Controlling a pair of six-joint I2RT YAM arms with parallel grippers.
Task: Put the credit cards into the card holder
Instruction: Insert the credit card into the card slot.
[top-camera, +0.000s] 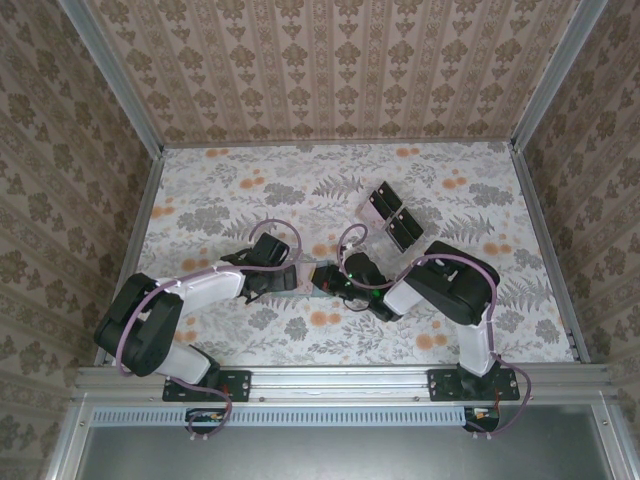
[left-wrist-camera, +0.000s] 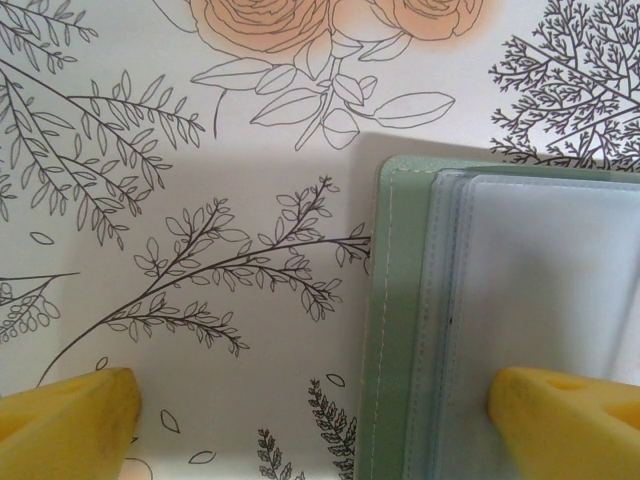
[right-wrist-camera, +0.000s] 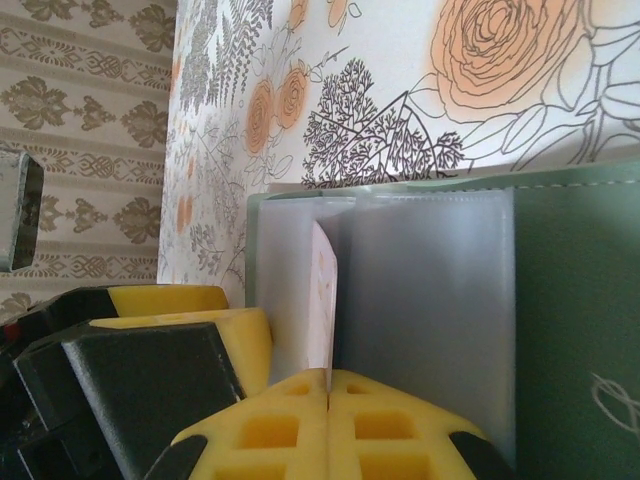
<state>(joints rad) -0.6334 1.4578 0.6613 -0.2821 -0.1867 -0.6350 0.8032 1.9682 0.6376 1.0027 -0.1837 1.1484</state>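
Next, my right gripper releases the whitish credit card in the card holder's translucent sleeve (top-camera: 293, 279) (right-wrist-camera: 291, 300) nearest my left gripper.
The card holder (top-camera: 322, 281) lies open mid-table between the two arms. Its dull-green cover (left-wrist-camera: 393, 300) carries translucent sleeves (left-wrist-camera: 540, 270). My left gripper (left-wrist-camera: 320, 425) is open and straddles the holder's left edge. One yellow fingertip (left-wrist-camera: 565, 420) rests over the sleeves, the other (left-wrist-camera: 70, 420) over the bare cloth. My right gripper (right-wrist-camera: 328, 385) is shut on a whitish credit card (right-wrist-camera: 322, 290). The card stands edge-on between two sleeves (right-wrist-camera: 430, 290) of the holder, beside its green cover (right-wrist-camera: 575, 300). From above, the right gripper (top-camera: 338, 281) meets the left gripper (top-camera: 300, 278) at the holder.
A clear tray with black blocks (top-camera: 393, 215) lies behind and right of the holder. The table wears a floral cloth (top-camera: 250, 190). Patterned walls (top-camera: 330, 60) with metal rails close in the back and sides. The left gripper's yellow finger (right-wrist-camera: 190, 315) sits close beside the right gripper's fingers.
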